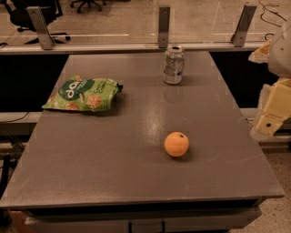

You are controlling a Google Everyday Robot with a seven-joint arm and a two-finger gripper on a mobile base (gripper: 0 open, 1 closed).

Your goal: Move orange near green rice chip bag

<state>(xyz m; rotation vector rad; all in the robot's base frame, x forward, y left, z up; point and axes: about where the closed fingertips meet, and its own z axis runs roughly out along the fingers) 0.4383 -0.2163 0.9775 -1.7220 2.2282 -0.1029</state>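
Observation:
My gripper moves to the orange next and closes on the orange's side (183, 145) that faces away from the green rice chip bag.
The orange (176, 144) is a small round fruit with a dark stem dot and sits on the grey table (113, 154), right of centre and toward the front. The green rice chip bag (83, 94) lies flat at the left back of the table, well apart from the orange. My gripper (273, 109) is at the right edge of the view, off the table's right side, to the right of the orange and higher than it. It holds nothing that I can see.
A silver soda can (173, 64) stands upright at the back of the table, right of centre. A glass railing with metal posts (164, 26) runs behind the table. Office chairs (27, 13) stand beyond the glass.

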